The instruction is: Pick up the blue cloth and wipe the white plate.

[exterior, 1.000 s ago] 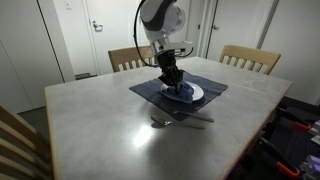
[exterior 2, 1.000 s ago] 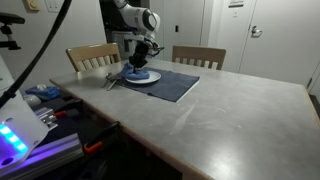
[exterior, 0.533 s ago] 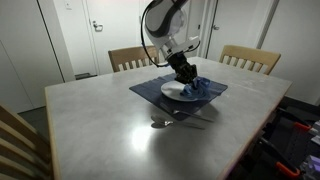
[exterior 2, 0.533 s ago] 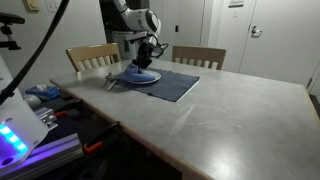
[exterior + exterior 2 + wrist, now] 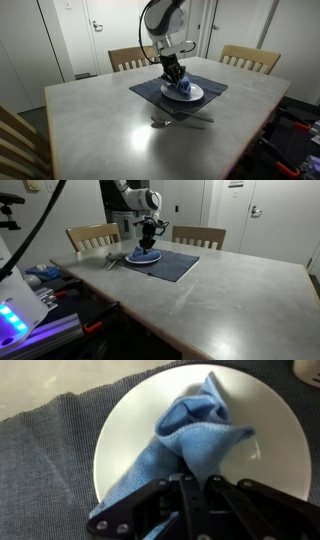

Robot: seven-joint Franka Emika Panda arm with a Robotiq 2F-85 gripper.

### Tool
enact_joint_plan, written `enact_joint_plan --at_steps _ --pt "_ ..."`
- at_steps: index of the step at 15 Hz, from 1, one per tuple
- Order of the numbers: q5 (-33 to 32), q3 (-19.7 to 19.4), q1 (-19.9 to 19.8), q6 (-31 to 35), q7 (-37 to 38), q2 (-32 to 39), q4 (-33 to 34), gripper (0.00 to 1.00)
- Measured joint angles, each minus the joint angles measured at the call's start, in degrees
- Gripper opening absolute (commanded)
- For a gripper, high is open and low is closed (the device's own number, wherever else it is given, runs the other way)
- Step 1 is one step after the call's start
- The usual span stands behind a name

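My gripper is to set the blue cloth down across the placemat's edge [image 5: 135,92]. It will let go of the cloth there, next to the wide bare part of the table. The cloth is still bunched on the white plate.
The blue cloth [image 5: 195,435] is bunched up on the white plate [image 5: 270,435], which rests on a dark grey placemat [image 5: 50,450]. My gripper [image 5: 196,488] is shut on the cloth's near end, its fingers pressed together, holding it down on the plate. In both exterior views the gripper [image 5: 174,76] [image 5: 149,244] stands upright over the plate [image 5: 194,94] [image 5: 140,259] with the cloth [image 5: 182,88] bunched under it.
A spoon and another utensil [image 5: 170,123] lie on the table in front of the placemat [image 5: 150,92]. Wooden chairs [image 5: 248,57] stand at the far side. The table edge [image 5: 250,140] is near the cluttered side bench.
The gripper with the cloth has swept back across the plate, from its right side toward its middle, after moving right earlier.
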Motion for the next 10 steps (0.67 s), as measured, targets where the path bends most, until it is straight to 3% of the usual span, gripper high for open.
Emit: enact_joint_plan --at_steps 7,10 --pt "9.32 4.98 -3.33 0.55 -13.13 -0.35 0.05 0.02" --pt "10.39 6.32 -4.65 -4.87 -19.7 -0.26 0.35 0.02"
